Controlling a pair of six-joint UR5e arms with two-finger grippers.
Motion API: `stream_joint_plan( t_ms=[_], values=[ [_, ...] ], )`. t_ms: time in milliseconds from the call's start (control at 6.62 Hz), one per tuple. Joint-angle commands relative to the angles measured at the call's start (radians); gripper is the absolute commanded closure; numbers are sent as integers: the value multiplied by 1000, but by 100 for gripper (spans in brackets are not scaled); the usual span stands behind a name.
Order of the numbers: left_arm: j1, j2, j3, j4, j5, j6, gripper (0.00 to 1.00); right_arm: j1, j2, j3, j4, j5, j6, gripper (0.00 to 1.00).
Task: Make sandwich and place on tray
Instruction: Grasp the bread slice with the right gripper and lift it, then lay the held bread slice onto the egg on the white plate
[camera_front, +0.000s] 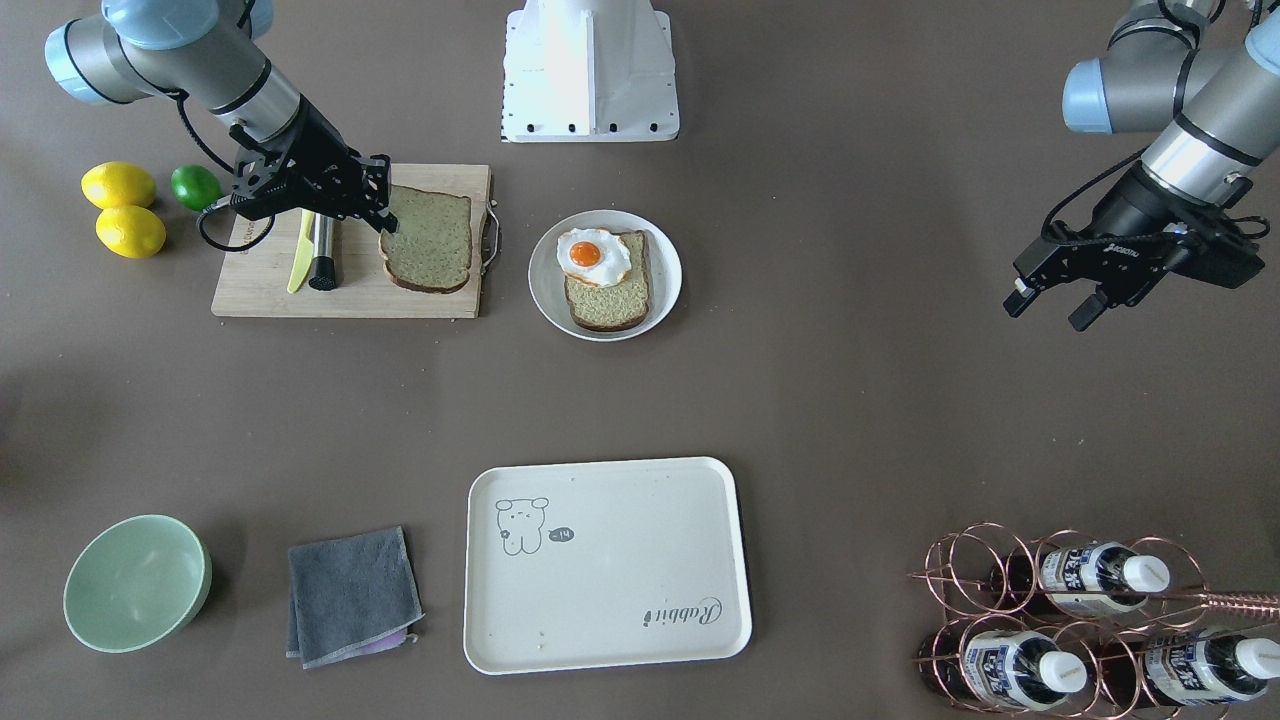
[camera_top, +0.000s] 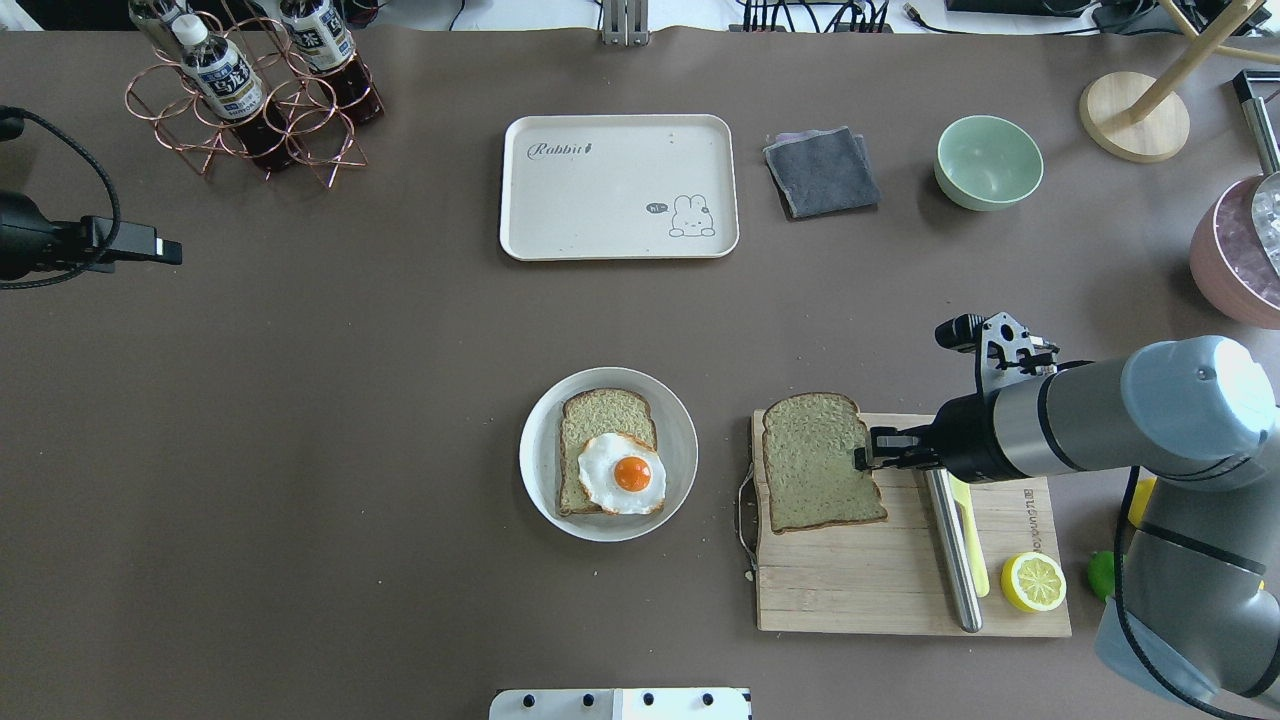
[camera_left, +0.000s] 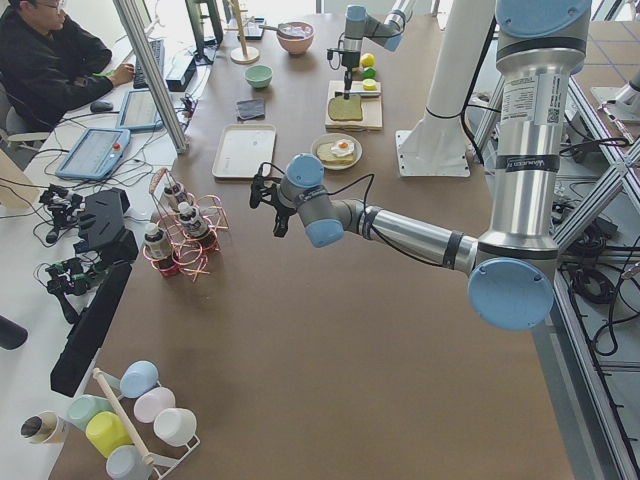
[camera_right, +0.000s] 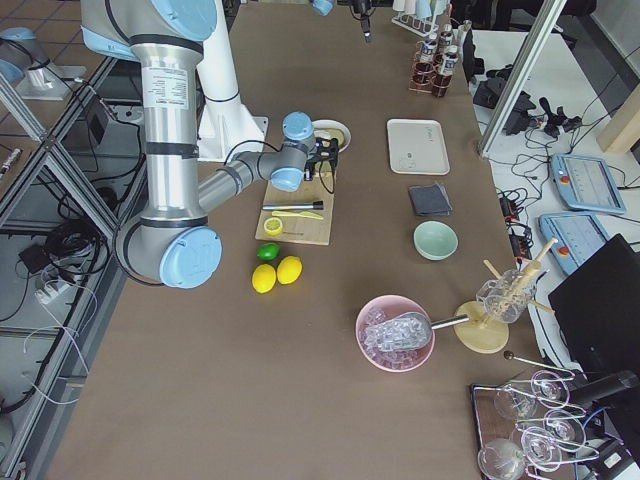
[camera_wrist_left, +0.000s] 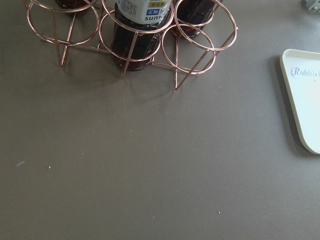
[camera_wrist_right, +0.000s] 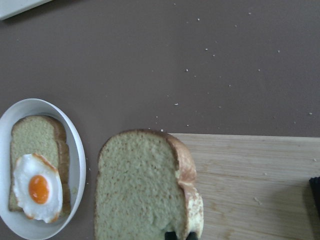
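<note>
My right gripper needs to set the bread slice free on top of the fried egg (camera_front: 609, 271) (camera_wrist_right: 34, 171) on the round white plate.
One bread slice (camera_front: 430, 240) is held up above the wooden cutting board (camera_front: 350, 295). My right gripper (camera_front: 388, 215) is at that slice's edge and shut on it; in the right wrist view the fingertips (camera_wrist_right: 179, 235) pinch the crust of the slice (camera_wrist_right: 135, 190). The other bread slice (camera_front: 610, 300) lies on the round white plate (camera_front: 665, 275) with the fried egg (camera_front: 590, 255) on top of it. The cream tray (camera_front: 610, 610) with the rabbit drawing is bare. My left gripper (camera_front: 1050, 308) is open and empty, far off above the table.
A yellow-green knife (camera_front: 300, 255) and a steel rod (camera_front: 322, 250) lie on the board under my right wrist. Two lemons (camera_front: 120, 185) and a lime (camera_front: 195, 185) lie beside it. A green bowl (camera_front: 135, 585), a grey cloth (camera_front: 350, 595) and a copper bottle rack (camera_front: 1080, 620) flank the tray.
</note>
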Motion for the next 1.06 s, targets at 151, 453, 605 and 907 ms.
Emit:
stream_joint_plan(
  t_ms=[151,453,605,907],
  values=[
    [0,-1,10,-5,11,0,3,39,102,-74,179,67,159,100],
    [4,0,8,-6,34,-2,3,-76,234,-138,189,-58,204,100],
    [6,0,10,-8,34,-2,3,-142,265,-142,178,-130,202,100],
    [10,-6,26,-9,34,0,3,-197,337,-212,178,-211,202,100]
  ],
)
